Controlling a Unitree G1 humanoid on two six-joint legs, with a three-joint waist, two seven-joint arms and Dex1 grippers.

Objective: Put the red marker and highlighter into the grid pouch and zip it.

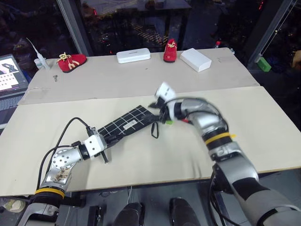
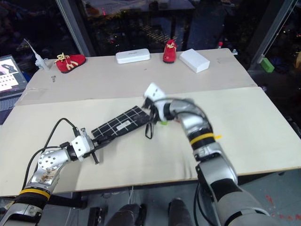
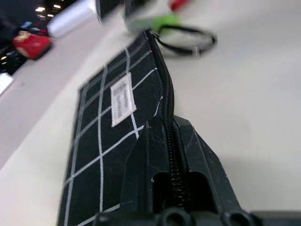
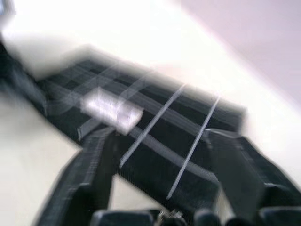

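The pouch's zipper is shut and my right gripper spans the grid pouch's fabric, so it should pull the pull cord [image 1: 155,130] toward my left gripper after taking it.
The grid pouch [image 1: 126,123] is held slantwise above the beige table, label up, its black pull cord [image 1: 154,130] looped at the far end. My left gripper [image 1: 104,141] is shut on the pouch's near end, its fingers [image 3: 155,155] pinching the zipper edge. Above the far end hovers my right gripper [image 1: 157,109], open, with its fingers [image 4: 94,174] spread wide over the grid fabric [image 4: 155,127] and nothing held. Just beyond that end lies the light-green highlighter [image 1: 168,122]. A red tip of the red marker [image 1: 185,120] peeks out beside it, the rest hidden by my right hand.
At the table's back stand two red slippers [image 1: 72,61] [image 1: 170,52], a white case [image 1: 133,56] and a white box [image 1: 196,60]. A laptop [image 1: 9,75] sits off the left edge and a small green block [image 1: 264,64] off the right.
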